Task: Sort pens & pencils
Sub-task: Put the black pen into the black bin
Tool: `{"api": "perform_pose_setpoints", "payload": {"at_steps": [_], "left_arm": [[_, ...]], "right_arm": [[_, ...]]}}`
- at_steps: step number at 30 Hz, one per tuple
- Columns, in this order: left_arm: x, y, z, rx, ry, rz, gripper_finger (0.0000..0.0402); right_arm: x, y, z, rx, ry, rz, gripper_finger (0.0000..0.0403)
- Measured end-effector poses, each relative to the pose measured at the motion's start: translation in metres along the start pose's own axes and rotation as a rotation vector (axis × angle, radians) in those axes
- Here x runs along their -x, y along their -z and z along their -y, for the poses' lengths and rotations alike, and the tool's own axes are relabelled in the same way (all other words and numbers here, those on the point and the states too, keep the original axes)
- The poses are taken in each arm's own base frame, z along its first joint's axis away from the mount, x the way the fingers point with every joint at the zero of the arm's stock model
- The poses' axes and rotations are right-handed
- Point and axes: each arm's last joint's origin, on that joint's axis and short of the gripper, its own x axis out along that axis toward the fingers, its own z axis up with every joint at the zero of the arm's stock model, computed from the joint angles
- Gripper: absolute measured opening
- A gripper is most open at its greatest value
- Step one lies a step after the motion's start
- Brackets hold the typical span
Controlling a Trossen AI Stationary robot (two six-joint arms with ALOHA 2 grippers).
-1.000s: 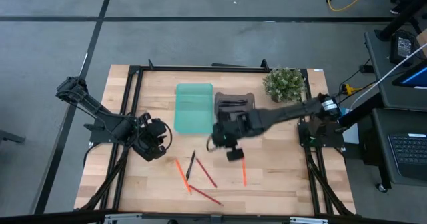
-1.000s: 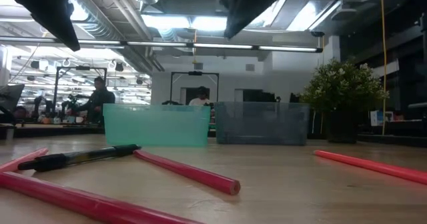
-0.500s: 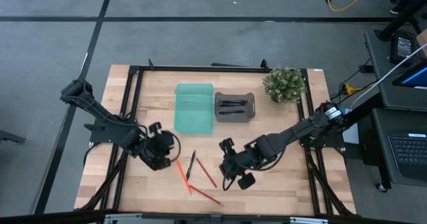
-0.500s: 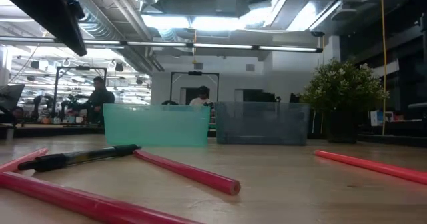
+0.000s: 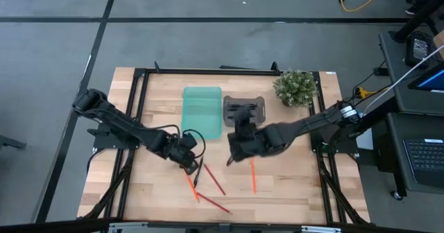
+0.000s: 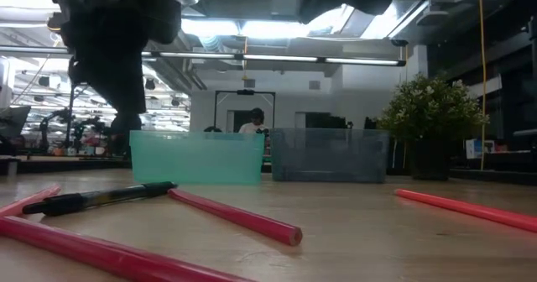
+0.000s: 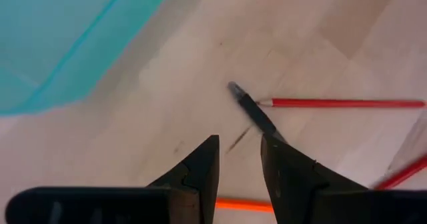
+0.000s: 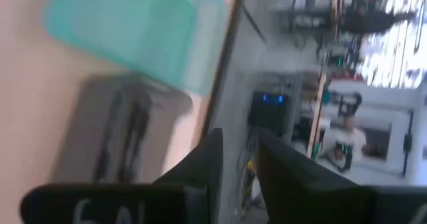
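Note:
My left gripper will close next on the black pen's clear body [image 5: 199, 170] [image 7: 283, 140], just behind the dark grip near its writing end.
One black pen [image 5: 199, 171] lies on the wood among the pencils, and more pens [image 5: 243, 109] lie in the grey bin [image 5: 244, 120]. Two orange pencils [image 5: 189, 183] [image 5: 253, 176] and two red pencils [image 5: 214, 181] [image 5: 214, 204] lie flat near the table's near edge. My left gripper [image 5: 189, 158] hangs just above the pen's far end, open by a narrow gap. In the left wrist view the gripper [image 7: 239, 151] has the pen [image 7: 256, 113] just beyond its fingertips. My right gripper [image 5: 238, 141] hovers by the grey bin's near side, empty, its fingers [image 8: 208, 156] slightly apart.
An empty teal bin [image 5: 202, 112] stands left of the grey bin, and a potted plant [image 5: 295, 87] stands at the far right corner. In the low view the pen [image 6: 96, 198] and red pencils [image 6: 237, 216] lie in front of both bins. People show in the room behind.
My left gripper has moved toward the table's right and near edge, coming down over the black pen. My right gripper dipped toward the near edge by the orange pencil, then swung back up toward the grey bin. The pencils and the pen lie where they were.

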Motion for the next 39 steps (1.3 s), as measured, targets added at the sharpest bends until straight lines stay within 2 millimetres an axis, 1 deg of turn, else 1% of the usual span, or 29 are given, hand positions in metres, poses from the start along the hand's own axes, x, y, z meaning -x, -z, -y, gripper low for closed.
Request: {"api": "perform_pose_setpoints", "payload": {"at_steps": [4,7,9,11,15,16,19,23,25,27,29,32,35,39], "left_arm": [[0.000,-0.001,0.005,0.101,0.057,-0.006,0.0105],[0.002,0.000,0.013,0.162,0.122,0.011,0.0105],[0.001,0.001,0.016,0.190,0.144,0.014,0.0105],[-0.001,0.003,0.018,0.223,0.154,0.003,0.0105],[-0.011,0.007,0.022,0.294,0.140,-0.050,0.0105],[-0.014,0.008,0.023,0.306,0.129,-0.071,0.0105],[-0.019,0.002,0.037,0.317,0.131,-0.116,0.0105],[-0.016,-0.018,0.052,0.279,0.065,-0.153,0.0105],[-0.012,-0.027,0.057,0.259,0.002,-0.168,0.0105],[-0.013,-0.032,0.060,0.250,-0.078,-0.192,0.0105],[-0.018,-0.033,0.062,0.241,-0.141,-0.216,0.0105],[-0.030,-0.032,0.068,0.239,-0.149,-0.241,0.0105],[-0.042,-0.028,0.069,0.241,-0.171,-0.282,0.0105],[-0.047,-0.027,0.069,0.268,-0.182,-0.283,0.0105]], "right_arm": [[0.004,0.026,0.028,-0.139,0.052,-0.062,0.0086],[0.016,0.044,0.050,-0.242,0.126,-0.071,0.0086],[0.025,0.055,0.063,-0.299,0.142,-0.046,0.0086],[0.035,0.064,0.072,-0.369,0.142,-0.013,0.0086],[0.058,0.080,0.083,-0.474,0.079,0.076,0.0086],[0.063,0.083,0.085,-0.496,0.057,0.101,0.0086],[0.074,0.090,0.087,-0.529,-0.003,0.156,0.0086],[0.085,0.094,0.086,-0.534,-0.027,0.192,0.0086],[0.088,0.093,0.085,-0.527,-0.033,0.204,0.0086],[0.091,0.092,0.082,-0.524,-0.039,0.214,0.0086],[0.094,0.093,0.080,-0.518,-0.048,0.214,0.0086],[0.097,0.094,0.077,-0.512,-0.055,0.209,0.0086],[0.099,0.095,0.074,-0.505,-0.060,0.207,0.0086],[0.101,0.095,0.072,-0.501,-0.065,0.204,0.0086]]}}
